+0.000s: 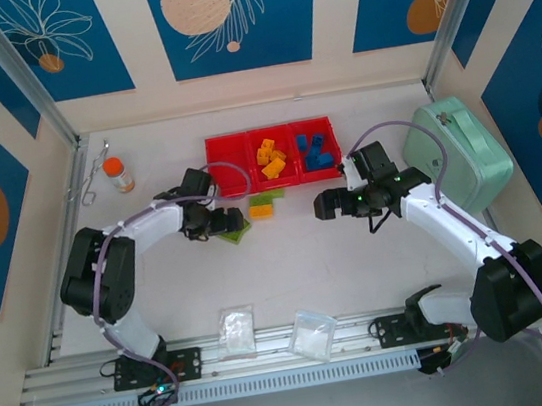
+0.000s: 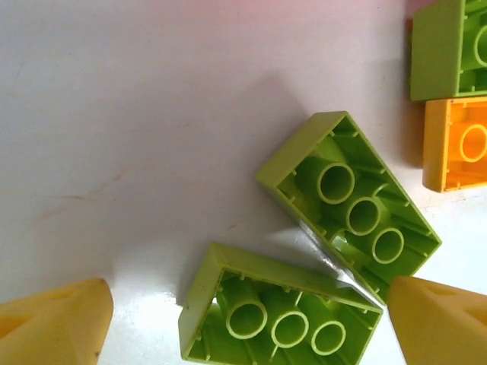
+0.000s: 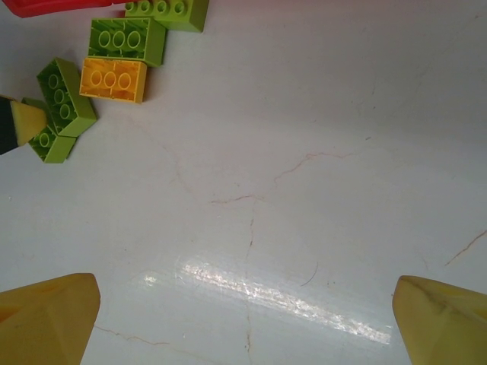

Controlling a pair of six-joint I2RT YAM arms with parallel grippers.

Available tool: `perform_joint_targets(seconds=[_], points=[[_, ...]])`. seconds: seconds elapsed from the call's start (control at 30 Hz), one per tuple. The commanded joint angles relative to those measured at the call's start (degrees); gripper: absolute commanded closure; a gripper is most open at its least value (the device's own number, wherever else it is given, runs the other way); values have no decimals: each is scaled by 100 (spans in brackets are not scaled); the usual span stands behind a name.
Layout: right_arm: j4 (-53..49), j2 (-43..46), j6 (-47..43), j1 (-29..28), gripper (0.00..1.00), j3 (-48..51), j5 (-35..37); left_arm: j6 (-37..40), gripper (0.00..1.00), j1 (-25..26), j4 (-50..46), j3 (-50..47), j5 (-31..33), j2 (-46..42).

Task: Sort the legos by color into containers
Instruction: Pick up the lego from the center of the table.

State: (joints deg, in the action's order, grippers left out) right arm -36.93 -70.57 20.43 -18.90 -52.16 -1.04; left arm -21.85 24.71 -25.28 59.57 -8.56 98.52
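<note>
The near green brick slants between the left gripper's fingers, against the far one, so the robot should turn that gripper square and pinch the near brick's short ends (image 2: 198,313).
The red tray (image 1: 227,159) lies at the back centre, its three containers in a row. The left one is bare, the middle one holds yellow-orange legos (image 1: 270,159), the right one blue legos (image 1: 317,151). In front of the tray lie loose lime green legos (image 1: 230,225) and a yellow-orange one (image 1: 262,210). My left gripper (image 1: 215,221) is low over them and open. In the left wrist view one upturned green brick (image 2: 278,312) lies loose between its fingers (image 2: 53,327), and a second one (image 2: 350,205) lies just beyond. My right gripper (image 1: 327,205) hangs open over bare table, fingertips (image 3: 46,319) wide apart.
A mint-green case (image 1: 461,151) stands at the right. Two clear plastic bags (image 1: 237,331) (image 1: 313,333) lie near the front rail. An orange-capped bottle (image 1: 118,174) and a metal tool (image 1: 91,180) sit at the back left. Walls close three sides.
</note>
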Motion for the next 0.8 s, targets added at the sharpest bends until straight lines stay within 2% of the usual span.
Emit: perform_joint_targets(seconds=[0.0, 0.13, 0.3, 0.77], points=[[-124, 83, -42, 17, 1, -148, 51, 966, 3, 150, -560, 234, 73, 81], [-104, 13, -42, 25, 1, -167, 43, 1443, 2, 189, -601, 226, 175, -31], [-78, -88, -27, 12, 1, -214, 7, 2087, 3, 252, -655, 258, -109, 39], [-158, -164, -30, -27, 1, -303, 87, 2510, 8, 385, -660, 671, 253, 660]])
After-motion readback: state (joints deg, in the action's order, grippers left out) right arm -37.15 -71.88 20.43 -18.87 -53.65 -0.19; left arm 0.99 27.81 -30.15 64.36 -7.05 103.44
